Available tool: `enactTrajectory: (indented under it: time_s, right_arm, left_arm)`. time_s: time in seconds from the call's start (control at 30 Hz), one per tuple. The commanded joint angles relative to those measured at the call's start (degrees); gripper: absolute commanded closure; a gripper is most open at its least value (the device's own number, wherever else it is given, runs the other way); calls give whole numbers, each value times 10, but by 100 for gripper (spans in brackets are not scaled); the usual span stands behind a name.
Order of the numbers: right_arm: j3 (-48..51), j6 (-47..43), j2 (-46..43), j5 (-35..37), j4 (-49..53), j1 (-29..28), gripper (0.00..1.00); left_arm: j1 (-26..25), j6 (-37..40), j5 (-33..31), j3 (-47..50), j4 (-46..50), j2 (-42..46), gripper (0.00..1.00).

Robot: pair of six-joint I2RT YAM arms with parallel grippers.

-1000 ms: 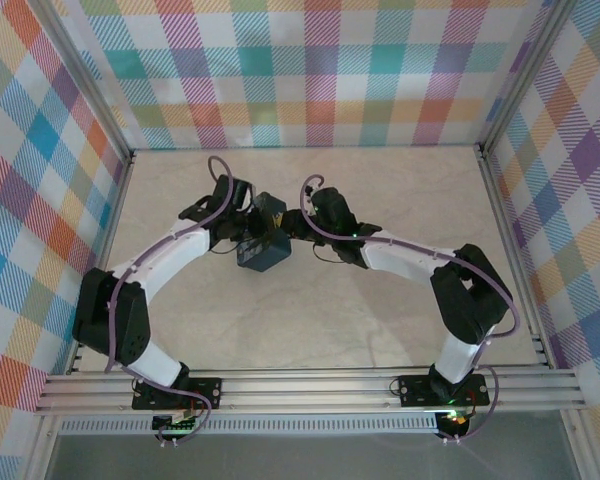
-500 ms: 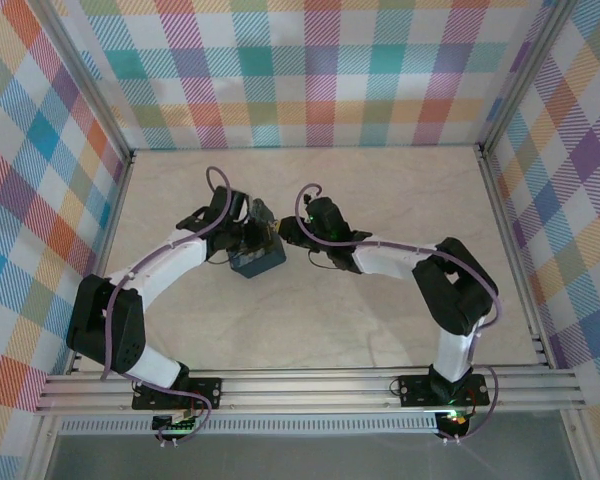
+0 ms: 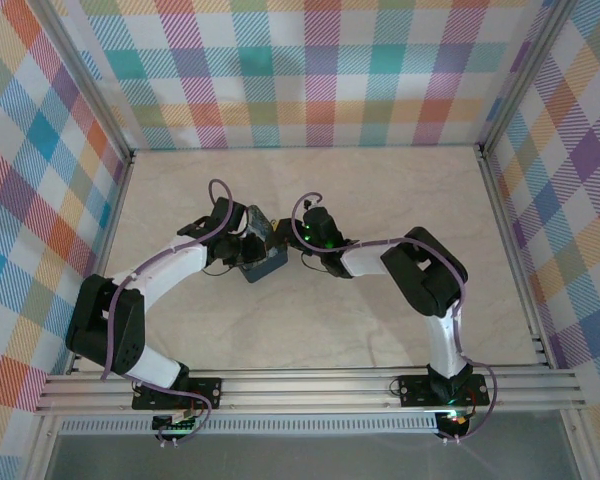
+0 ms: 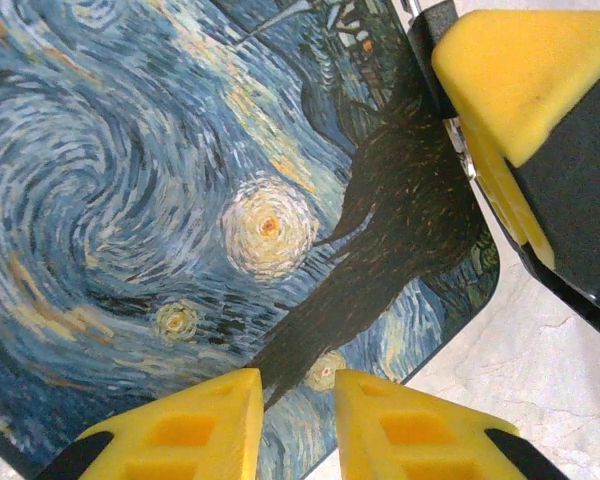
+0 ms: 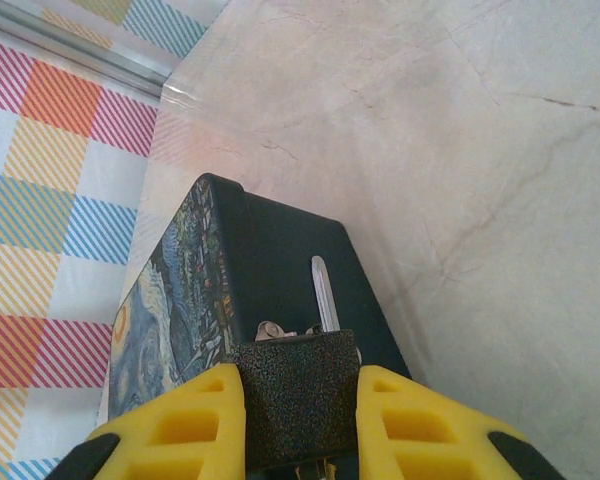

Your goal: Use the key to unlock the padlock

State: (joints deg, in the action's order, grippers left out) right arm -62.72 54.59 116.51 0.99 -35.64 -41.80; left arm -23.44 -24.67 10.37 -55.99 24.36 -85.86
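Note:
The robot's right gripper needs to release the padlock on the open marble-look tabletop (image 3: 345, 238), a short way from the hasp side of the box.
The padlock (image 5: 298, 395), a dark speckled block, sits squeezed between the yellow fingers of my right gripper (image 5: 300, 412), which is shut on it. Its thin shackle hooks into a silvery hasp (image 5: 323, 288) on the dark side of the blue-and-yellow painted tin box (image 5: 170, 300). My left gripper (image 4: 298, 420) hovers close over the box's painted lid (image 4: 180, 200), near its lower corner, its jaws a narrow gap apart with nothing seen between them. From above, both grippers meet at the box (image 3: 263, 262), the left gripper (image 3: 242, 243) on its left and the right gripper (image 3: 292, 238) on its right. The key is hidden.
The box rests on a pale marble-look tabletop (image 3: 380, 320) with open room in front and to the right. Checkered walls (image 3: 320, 70) close in three sides. One finger of the right gripper (image 4: 520, 70) shows at the top right of the left wrist view.
The box has shifted a little toward the near left and turned. The right arm's elbow has swung inward and its gripper has followed left. The left jaws have narrowed.

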Motion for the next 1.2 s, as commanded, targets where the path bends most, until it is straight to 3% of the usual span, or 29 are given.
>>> enactTrajectory:
  time_s: [0.0,0.23,0.47,0.57,0.67,0.77,0.8,0.87,1.03,1.1,1.17]
  right_arm:
    - [-35,-37,14,-3,-61,22,91]
    - [-54,-31,64,-127,-69,94,89]
    - [-45,-31,58,-131,-90,120,90]
    - [-26,-63,11,-106,-12,122,88]
    - [3,-130,-54,-64,131,122,84]
    - [50,-172,-105,-32,192,132,82]
    - [63,-179,-118,-26,206,137,79]
    - [81,-206,-140,-16,243,148,59]
    - [93,-277,-189,17,316,153,41]
    - [89,-305,-208,20,332,153,4]
    - [73,-331,-221,16,364,153,0]
  left_arm:
    - [3,18,4,3,69,1,74]
    - [16,33,4,19,91,13,76]
    - [40,39,-8,20,110,32,77]
    - [58,49,-25,0,127,43,76]
    - [71,56,-38,-29,136,46,72]
    - [79,53,-33,-56,130,40,66]
    - [80,52,-30,-64,127,38,64]
    - [82,50,-27,-83,123,32,60]
    - [96,51,-70,-105,119,33,54]
    - [108,50,-94,-94,101,45,49]
    - [127,46,-114,-78,81,59,34]
